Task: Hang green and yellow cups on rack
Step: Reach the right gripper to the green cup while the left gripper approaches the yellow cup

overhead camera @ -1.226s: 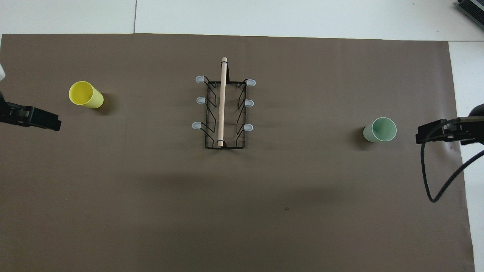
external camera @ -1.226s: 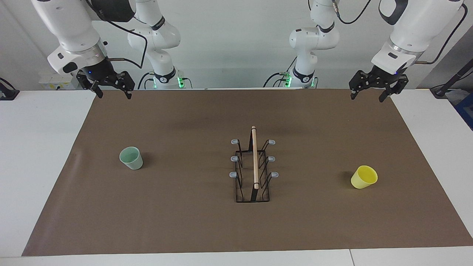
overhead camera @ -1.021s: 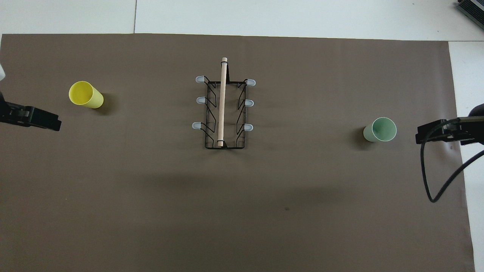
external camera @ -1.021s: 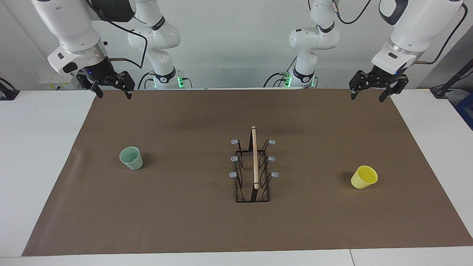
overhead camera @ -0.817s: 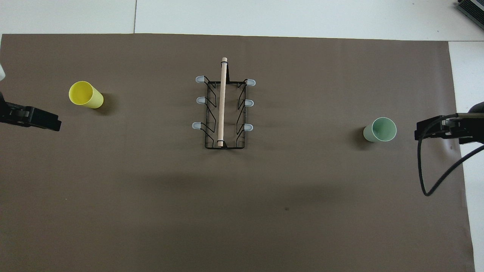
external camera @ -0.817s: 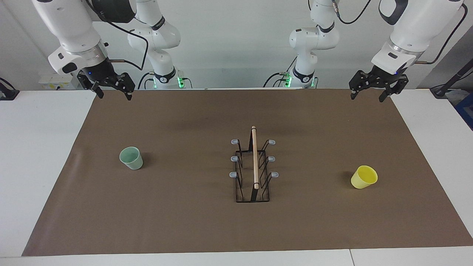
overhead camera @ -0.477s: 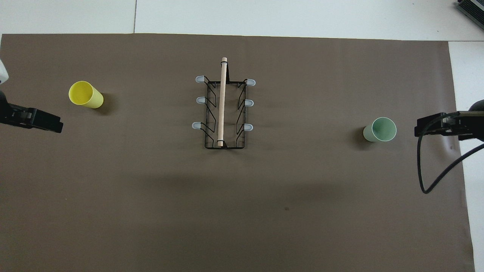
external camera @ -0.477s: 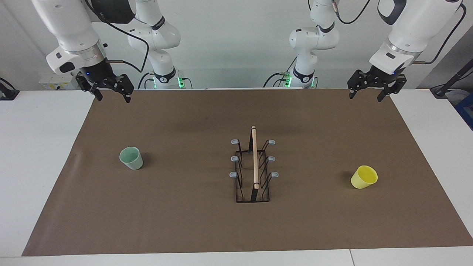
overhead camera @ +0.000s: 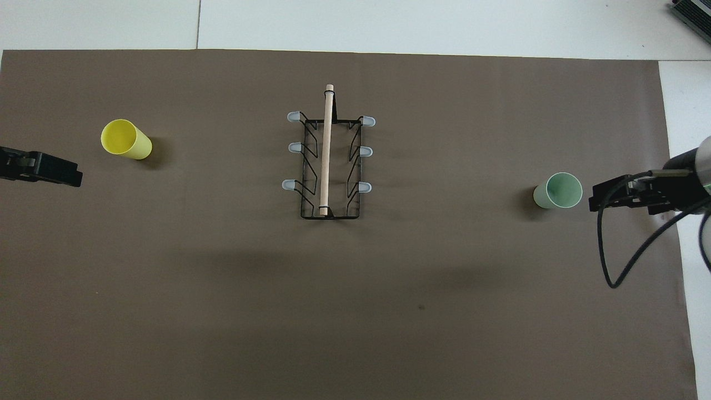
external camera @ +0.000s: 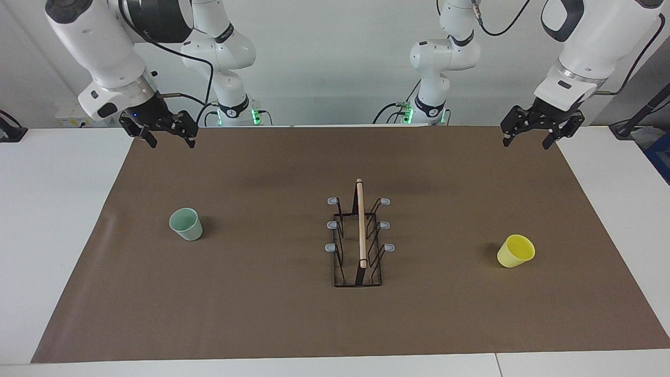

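Next, my right gripper closes around the body of the pale green cup (overhead camera: 543, 194), from the cup's side that faces the black wire rack.
The pale green cup (external camera: 186, 224) (overhead camera: 558, 190) stands mouth up on the brown mat toward the right arm's end of the table. At the left arm's end stands the yellow cup (external camera: 515, 251) (overhead camera: 125, 139), also mouth up. Between them is the black wire rack (external camera: 360, 241) (overhead camera: 328, 161), with a wooden rod on top and bare grey-tipped prongs. My right gripper (external camera: 173, 142) (overhead camera: 605, 197) hangs open and empty above the mat near the green cup. My left gripper (external camera: 526, 142) (overhead camera: 55, 169) hangs open and empty above the mat's corner by the robots.
A brown mat (external camera: 261, 314) covers most of the white table (external camera: 52, 235). A black cable (overhead camera: 611, 261) loops down from the right arm. A dark device (overhead camera: 691, 14) sits at the table's corner farthest from the robots.
The right gripper has come down a little and moved inward over the mat, toward the green cup. The left gripper has shifted slightly. Cups and rack have not moved.
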Tool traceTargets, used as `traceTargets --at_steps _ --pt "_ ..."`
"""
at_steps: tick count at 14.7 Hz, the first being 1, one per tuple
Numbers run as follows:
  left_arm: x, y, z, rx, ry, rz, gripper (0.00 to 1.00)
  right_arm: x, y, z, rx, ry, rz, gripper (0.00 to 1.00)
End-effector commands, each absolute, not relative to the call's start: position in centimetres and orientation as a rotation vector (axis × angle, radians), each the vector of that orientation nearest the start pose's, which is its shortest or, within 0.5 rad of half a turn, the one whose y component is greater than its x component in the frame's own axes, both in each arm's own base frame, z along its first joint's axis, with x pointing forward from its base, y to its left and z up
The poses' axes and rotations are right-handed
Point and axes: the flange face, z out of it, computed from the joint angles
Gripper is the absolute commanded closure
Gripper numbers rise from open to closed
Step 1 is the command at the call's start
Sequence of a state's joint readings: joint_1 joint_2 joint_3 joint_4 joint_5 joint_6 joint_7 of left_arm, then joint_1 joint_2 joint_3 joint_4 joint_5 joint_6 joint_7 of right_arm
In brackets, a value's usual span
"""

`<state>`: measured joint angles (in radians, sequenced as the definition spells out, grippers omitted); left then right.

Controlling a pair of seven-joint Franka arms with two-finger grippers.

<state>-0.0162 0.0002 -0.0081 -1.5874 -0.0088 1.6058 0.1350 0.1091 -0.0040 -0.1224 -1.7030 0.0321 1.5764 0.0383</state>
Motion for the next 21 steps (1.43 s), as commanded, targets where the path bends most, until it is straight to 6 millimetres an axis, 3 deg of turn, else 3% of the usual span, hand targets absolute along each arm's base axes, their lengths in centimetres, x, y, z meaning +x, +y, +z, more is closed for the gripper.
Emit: traceTargets --at_steps 1,3,7,9,11,13,16,17,18,20,21 --pt "57.2 -1.2 60.4 -3.156 0.21 -0.075 0.0 59.5 -0.8 51.1 -3.128 0.039 0.287 0.0" --pt "59.7 0.0 58.9 -3.171 0.173 -0.052 0.0 63.2 -0.4 47.7 -3.14 0.025 0.331 0.0" --pt "66.4 2.1 56.0 -3.18 0.041 -0.037 0.0 66.8 0.8 43.5 -3.159 -0.153 0.373 0.0" --pt "68.8 3.4 53.7 -3.174 -0.114 -0.036 0.0 67.8 2.6 41.3 -3.212 -0.33 0.434 0.0" --pt "71.3 3.9 52.1 -3.152 -0.224 -0.056 0.0 68.6 5.9 38.3 -3.246 -0.591 0.518 0.0" --pt "73.2 6.7 48.9 -3.097 -0.371 -0.048 0.0 68.3 9.0 36.3 -3.275 -0.887 0.596 0.0" --pt "75.1 7.5 44.8 -3.042 -0.703 -0.068 0.0 66.0 11.6 33.1 -3.139 -1.454 0.847 0.0" --pt "75.4 7.5 43.5 -3.025 -0.848 -0.057 0.0 65.1 11.9 32.2 -3.065 -1.642 0.943 0.0" --pt "75.6 8.9 42.1 -3.005 -1.04 -0.03 0.0 64.3 12.0 31.8 -3.0 -1.773 1.004 0.0" --pt "75.8 10.6 41.3 -2.951 -1.397 -0.028 0.0 62.6 11.9 29.7 -2.832 -2.042 1.168 0.0" --pt "75.9 11.5 41.1 -2.894 -1.604 -0.012 0.0 61.5 13.0 28.7 -2.754 -2.175 1.244 0.0"
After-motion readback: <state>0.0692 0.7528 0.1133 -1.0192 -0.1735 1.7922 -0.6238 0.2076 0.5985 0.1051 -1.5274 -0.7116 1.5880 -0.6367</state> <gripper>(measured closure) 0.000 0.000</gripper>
